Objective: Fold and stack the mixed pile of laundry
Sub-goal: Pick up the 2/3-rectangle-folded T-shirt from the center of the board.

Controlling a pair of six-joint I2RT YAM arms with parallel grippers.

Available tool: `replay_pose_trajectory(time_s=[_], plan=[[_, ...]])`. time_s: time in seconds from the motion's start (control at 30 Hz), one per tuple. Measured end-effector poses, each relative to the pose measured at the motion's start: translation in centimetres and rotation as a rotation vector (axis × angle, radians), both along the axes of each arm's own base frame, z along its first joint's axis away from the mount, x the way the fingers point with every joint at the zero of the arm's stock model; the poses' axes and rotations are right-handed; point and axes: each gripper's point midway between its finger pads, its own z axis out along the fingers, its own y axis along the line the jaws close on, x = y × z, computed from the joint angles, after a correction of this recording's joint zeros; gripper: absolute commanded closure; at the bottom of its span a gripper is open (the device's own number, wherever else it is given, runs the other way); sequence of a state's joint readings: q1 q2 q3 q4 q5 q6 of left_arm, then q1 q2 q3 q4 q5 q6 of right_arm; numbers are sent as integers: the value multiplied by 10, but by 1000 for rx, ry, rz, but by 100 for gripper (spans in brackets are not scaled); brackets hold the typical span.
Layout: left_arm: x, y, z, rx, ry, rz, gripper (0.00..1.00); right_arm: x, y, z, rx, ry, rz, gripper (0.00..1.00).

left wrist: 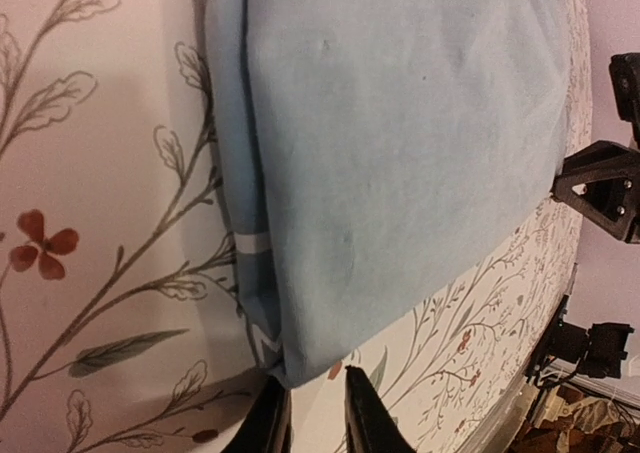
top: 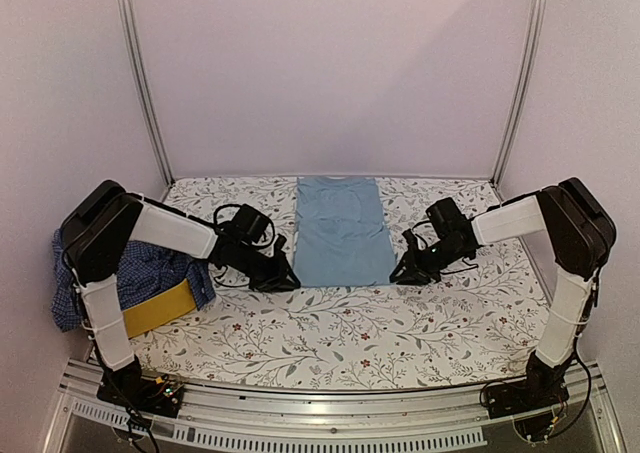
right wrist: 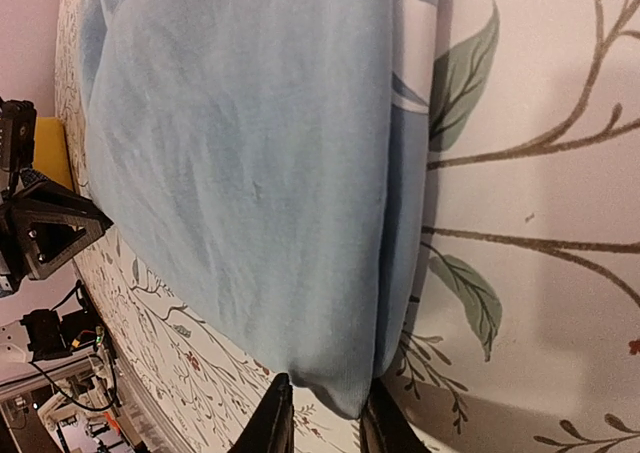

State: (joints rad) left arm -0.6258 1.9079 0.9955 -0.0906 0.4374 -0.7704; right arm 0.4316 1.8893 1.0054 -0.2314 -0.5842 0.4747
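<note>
The near corner of the light blue T-shirt is next to my left gripper's open fingers. I should close them on the corner's folded edge [left wrist: 291, 350] before I lift with both grippers.
The light blue T-shirt [top: 340, 230] lies folded into a long strip in the middle of the table, with white print showing along its folded edge [left wrist: 255, 243]. My left gripper [top: 285, 278] is at its near left corner. In the left wrist view, the jaws [left wrist: 312, 375] stand narrowly apart, the corner [left wrist: 285, 358] just reaches the left fingertip, and table cover shows between the fingers. My right gripper [top: 400, 273] is at the near right corner, and its jaws [right wrist: 328, 381] are still closing on that corner [right wrist: 335, 368]. The rest of the mixed laundry pile, topped by a checked shirt [top: 150, 268], lies at the far left.
A yellow fabric basket [top: 160, 308] holds the pile at the table's left edge. The floral table cover [top: 380, 323] lies bare in front of the T-shirt. Metal frame posts [top: 140, 73] stand at both back corners, and a rail [top: 330, 413] runs along the near edge.
</note>
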Motion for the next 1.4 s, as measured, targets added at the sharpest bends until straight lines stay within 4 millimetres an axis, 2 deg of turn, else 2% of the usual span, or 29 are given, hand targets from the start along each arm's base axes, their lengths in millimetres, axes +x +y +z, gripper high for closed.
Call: replay_pose_trajectory(time_s=[0.13, 0.37, 0.57, 0.67, 0.8, 0.97, 1.17, 1.23, 1.3, 1.4], plan=[[6, 0, 1, 12, -6, 16, 78, 1, 1, -2, 1, 2, 1, 87], [9, 2, -1, 30, -5, 25, 88, 2, 1, -4, -1, 3, 4, 100], [10, 3, 0, 40, -10, 25, 75, 4, 3, -5, 1, 7, 5, 100], [11, 10, 2, 73, -15, 42, 69, 4, 3, -4, 1, 8, 5, 100], [12, 20, 4, 127, -23, 56, 67, 4, 2, -5, 0, 9, 4, 100], [16, 14, 3, 142, -30, 30, 73, 4, 3, -5, 0, 9, 5, 100], [14, 5, 0, 115, -19, 7, 85, 4, 3, -5, 3, 11, 6, 100], [12, 3, -1, 103, -13, 3, 90, 5, 4, -5, 4, 12, 6, 100], [11, 2, -2, 96, -11, 0, 100, 5, 4, -5, 6, 13, 7, 100], [8, 2, -3, 91, -6, -2, 100, 5, 4, -5, 7, 15, 6, 100]])
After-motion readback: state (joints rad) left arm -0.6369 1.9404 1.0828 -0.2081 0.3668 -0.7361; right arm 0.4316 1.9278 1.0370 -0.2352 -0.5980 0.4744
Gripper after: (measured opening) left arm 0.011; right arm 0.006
